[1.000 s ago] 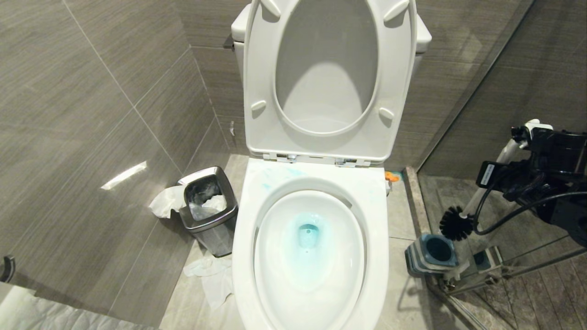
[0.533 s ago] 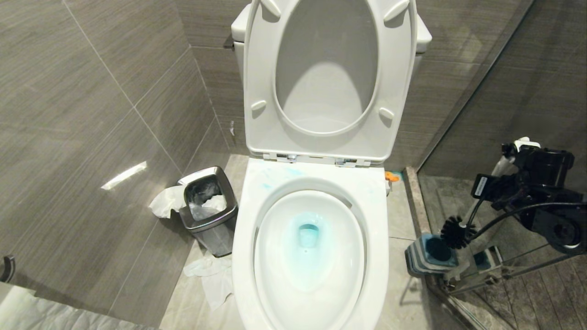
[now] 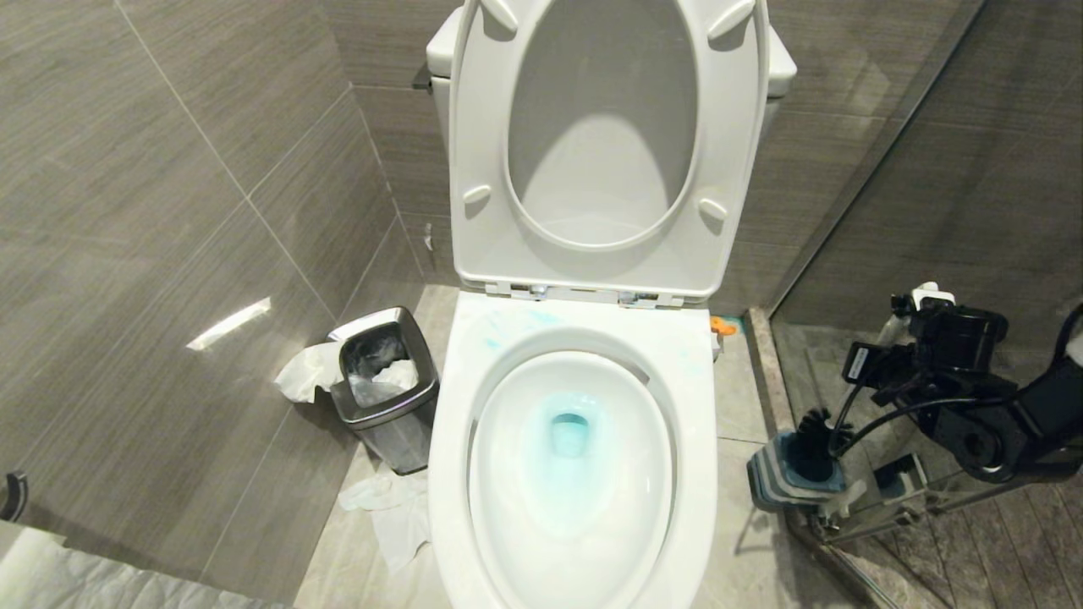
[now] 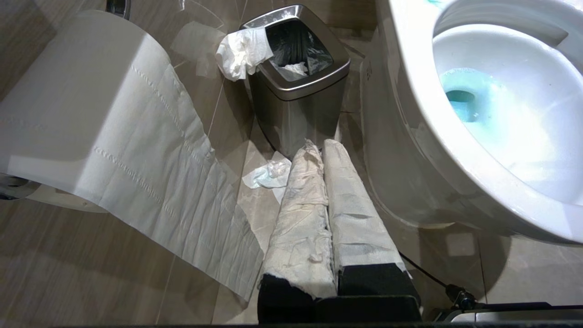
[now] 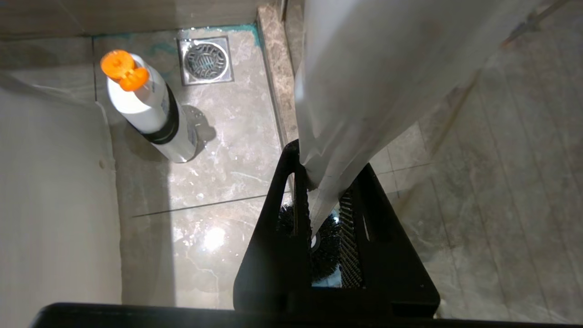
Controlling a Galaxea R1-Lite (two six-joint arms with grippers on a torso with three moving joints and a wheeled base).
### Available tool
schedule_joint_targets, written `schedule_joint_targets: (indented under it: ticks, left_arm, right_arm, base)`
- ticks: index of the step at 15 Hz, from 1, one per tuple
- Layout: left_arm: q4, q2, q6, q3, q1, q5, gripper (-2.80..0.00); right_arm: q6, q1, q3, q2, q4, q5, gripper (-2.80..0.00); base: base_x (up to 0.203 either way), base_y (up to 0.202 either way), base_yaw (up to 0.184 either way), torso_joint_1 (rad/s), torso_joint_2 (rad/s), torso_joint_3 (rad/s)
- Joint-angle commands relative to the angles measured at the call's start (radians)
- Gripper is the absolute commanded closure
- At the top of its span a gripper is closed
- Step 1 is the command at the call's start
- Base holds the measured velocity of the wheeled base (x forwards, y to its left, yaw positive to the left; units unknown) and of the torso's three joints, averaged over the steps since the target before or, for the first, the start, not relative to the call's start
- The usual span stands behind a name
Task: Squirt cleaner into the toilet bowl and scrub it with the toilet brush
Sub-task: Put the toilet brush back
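My right gripper needs to release the toilet brush once its black bristle head is deep inside the blue-and-grey holder [image 3: 809, 462] [image 5: 315, 243].
The white toilet bowl [image 3: 702, 474] stands open, seat and lid raised. Turquoise cleaner [image 3: 568, 427] tints the water and lower basin, with faint smears on the back rim; the left wrist view also catches the bowl [image 4: 410, 91] and the cleaner [image 4: 469, 95]. To the right of the bowl, my right gripper [image 3: 901, 338] is shut on the toilet brush handle [image 5: 364, 91]. The black bristle head [image 3: 814, 431] sits in the mouth of the blue-and-grey holder [image 3: 791, 482]. My left gripper [image 4: 319, 146] is parked low beside the bowl, its paper-wrapped fingers shut on nothing.
A steel bin [image 3: 385, 385] with tissue stands left of the bowl, with crumpled paper [image 3: 389, 507] on the floor. A toilet roll [image 4: 91, 114] hangs by the left arm. A white bottle with an orange cap [image 5: 145, 109] and a floor drain [image 5: 205, 59] lie near the holder. A glass partition runs along the right.
My right gripper has come down and toward the bowl with the brush. The bristle head went from hanging above the holder to sitting in its mouth. The left arm has not moved.
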Motion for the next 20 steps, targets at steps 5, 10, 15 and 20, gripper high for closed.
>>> schedule_joint_targets:
  ticks: [5,10,15,20]
  left_arm:
    - [0.0,0.002,0.0,0.002,0.0,0.0,0.0]
    - [0.0,0.002,0.0,0.002,0.0,0.0,0.0]
    - [0.0,0.002,0.0,0.002,0.0,0.0,0.0]
    - [0.0,0.002,0.0,0.002,0.0,0.0,0.0]
  right_arm:
    - [0.001,-0.014,0.018,0.134,-0.106,-0.003,0.0]
    - [-0.002,-0.036,0.074,0.248,-0.265,-0.003,0.0]
    - [-0.003,-0.046,0.088,0.288,-0.32,-0.003,0.0]
    - [-0.003,-0.046,0.088,0.298,-0.331,-0.003,0.0]
  base:
    - [0.0,0.0,0.0,0.0,0.0,0.0]
    - [0.0,0.0,0.0,0.0,0.0,0.0]
    - [0.0,0.0,0.0,0.0,0.0,0.0]
    - [0.0,0.0,0.0,0.0,0.0,0.0]
